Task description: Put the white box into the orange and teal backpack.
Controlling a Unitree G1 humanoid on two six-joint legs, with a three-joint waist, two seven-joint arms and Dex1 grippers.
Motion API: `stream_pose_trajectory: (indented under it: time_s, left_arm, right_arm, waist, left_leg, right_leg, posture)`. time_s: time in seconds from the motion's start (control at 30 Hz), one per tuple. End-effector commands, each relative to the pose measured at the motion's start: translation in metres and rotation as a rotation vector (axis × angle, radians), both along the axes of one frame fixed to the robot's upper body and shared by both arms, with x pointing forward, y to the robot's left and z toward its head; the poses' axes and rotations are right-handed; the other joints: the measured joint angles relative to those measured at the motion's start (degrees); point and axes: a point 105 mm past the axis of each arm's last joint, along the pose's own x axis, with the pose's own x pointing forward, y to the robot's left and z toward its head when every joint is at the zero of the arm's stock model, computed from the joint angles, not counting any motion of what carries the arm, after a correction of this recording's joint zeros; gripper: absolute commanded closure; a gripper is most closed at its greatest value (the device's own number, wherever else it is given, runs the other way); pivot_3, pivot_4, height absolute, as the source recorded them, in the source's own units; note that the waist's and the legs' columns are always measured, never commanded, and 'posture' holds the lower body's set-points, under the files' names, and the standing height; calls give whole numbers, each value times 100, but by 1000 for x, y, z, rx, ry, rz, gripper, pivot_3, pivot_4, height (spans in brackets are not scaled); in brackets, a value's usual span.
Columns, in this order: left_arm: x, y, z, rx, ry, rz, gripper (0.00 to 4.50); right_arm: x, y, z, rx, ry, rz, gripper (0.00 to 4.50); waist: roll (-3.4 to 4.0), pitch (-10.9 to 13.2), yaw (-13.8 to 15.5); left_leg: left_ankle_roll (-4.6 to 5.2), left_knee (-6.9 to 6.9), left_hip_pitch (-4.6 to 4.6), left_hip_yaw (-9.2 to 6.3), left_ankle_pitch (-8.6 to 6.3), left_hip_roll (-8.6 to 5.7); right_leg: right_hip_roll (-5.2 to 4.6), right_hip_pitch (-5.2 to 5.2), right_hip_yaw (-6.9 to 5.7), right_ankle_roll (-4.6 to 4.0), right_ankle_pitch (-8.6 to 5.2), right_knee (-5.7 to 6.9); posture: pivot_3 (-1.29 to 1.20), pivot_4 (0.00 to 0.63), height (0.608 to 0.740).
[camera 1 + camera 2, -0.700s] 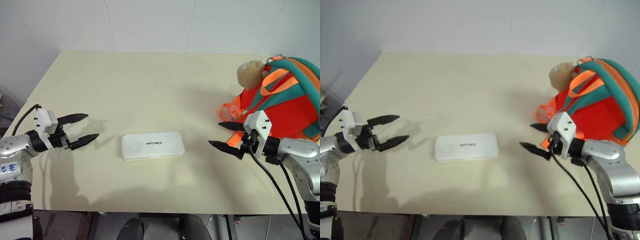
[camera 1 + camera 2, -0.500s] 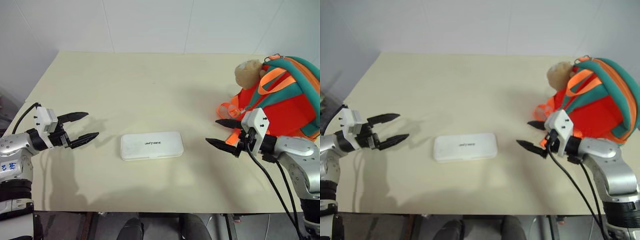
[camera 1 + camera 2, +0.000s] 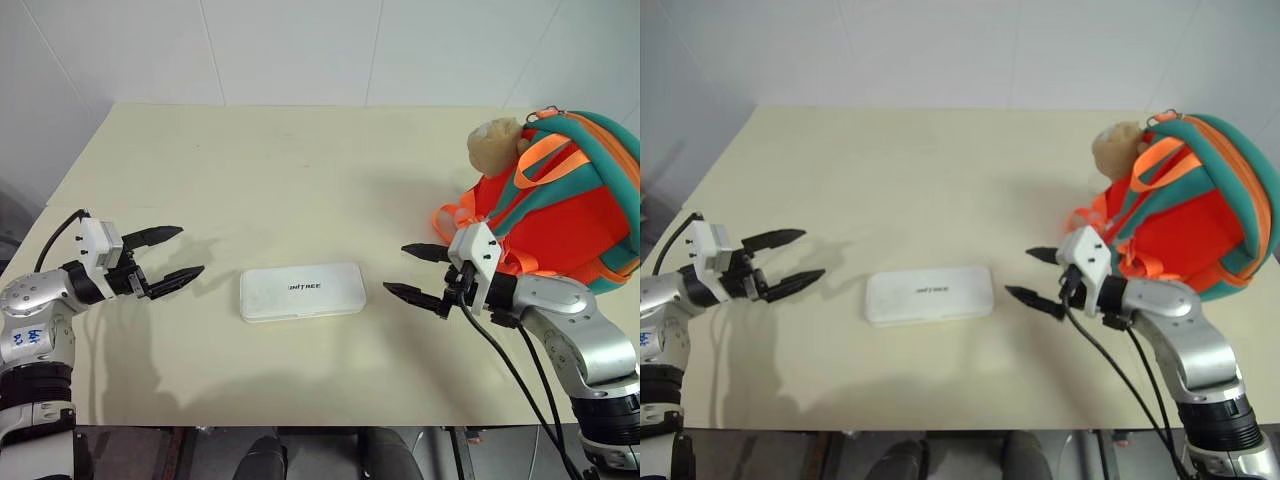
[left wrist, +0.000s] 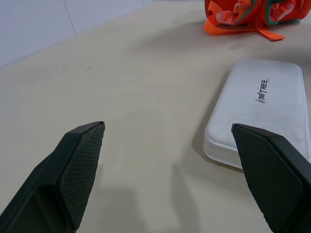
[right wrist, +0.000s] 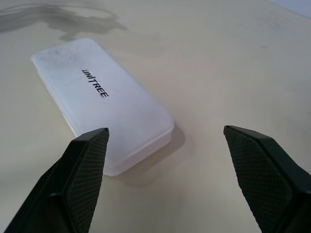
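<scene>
Next, I close my left gripper on the white box's short end (image 3: 248,295) farther from the backpack.
The white box (image 3: 302,291) lies flat near the front middle of the cream table (image 3: 300,170), its dark lettering facing up. It also shows in the left wrist view (image 4: 257,109) and the right wrist view (image 5: 102,99). The orange and teal backpack (image 3: 560,205) stands at the table's right edge with a tan plush toy (image 3: 495,147) on its left side. My left gripper (image 3: 175,255) hovers open to the left of the box, pointing toward it. My right gripper (image 3: 408,273) is open just right of the box, between box and backpack. Neither touches the box.
A white wall rises behind the table. Orange webbing loops (image 3: 455,218) spill from the backpack's lower left onto the table. Black cables (image 3: 520,380) hang from my right arm over the table's front edge.
My right gripper has moved left, away from the backpack and closer to the box's right end. The left gripper has edged slightly toward the box. The box stays still.
</scene>
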Motion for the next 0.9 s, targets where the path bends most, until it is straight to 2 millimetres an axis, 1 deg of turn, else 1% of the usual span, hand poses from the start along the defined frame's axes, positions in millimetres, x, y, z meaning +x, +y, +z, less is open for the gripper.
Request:
stream_pose_trajectory:
  time_s: [0.03,0.13,0.23,0.3,0.37,0.57,0.73,0.9]
  left_arm:
    - [0,-5,6,-5,-18,-18,30]
    - [1,-6,3,3,-11,-19,30]
    - [1,-7,4,-16,-5,-19,30]
    - [1,-8,-4,-31,54,-15,30]
    - [0,-8,-11,-42,107,-8,30]
    - [1,-17,-22,-84,223,-2,30]
    - [3,-21,-30,-109,311,35,30]
    - [-4,-24,-38,-141,438,32,30]
  right_arm:
    - [6,6,15,-1,-96,-11,0]
    - [12,8,14,-15,-113,-29,0]
    - [17,8,6,-62,-108,-42,0]
    - [29,1,-5,-134,-127,-90,0]
    - [37,-3,-12,-172,-142,-130,0]
    - [51,2,-19,-189,-168,-178,0]
    - [50,11,-21,-169,-159,-159,0]
    - [40,21,-29,-166,-124,-94,0]
  waist:
    - [0,0,1]
    - [0,0,0]
    - [0,0,-1]
    - [0,0,-3]
    - [0,0,-6]
    - [0,0,-15]
    - [-1,0,-11]
    - [-1,0,-15]
  left_leg:
    - [2,1,1,3,-1,0]
    - [2,3,2,9,-1,0]
    - [2,2,2,16,-1,0]
    - [3,1,0,23,-2,0]
    - [4,1,0,34,-2,-1]
    - [4,-2,-6,47,-2,0]
    - [4,0,-6,52,-2,0]
    - [4,-2,-8,55,-2,0]
  right_leg:
    - [0,0,4,1,1,0]
    - [0,-1,9,3,5,-1]
    - [0,-4,14,4,6,-4]
    - [0,-9,19,4,6,-5]
    - [0,-14,29,8,8,-5]
    - [4,-40,47,9,9,6]
    - [4,-43,52,9,9,10]
    - [4,-47,55,9,9,10]
  posture:
    - [0,150,740]
    - [0,150,740]
    - [0,150,740]
    - [0,150,740]
    - [0,150,740]
    - [0,150,740]
    - [0,150,740]
    - [0,150,740]
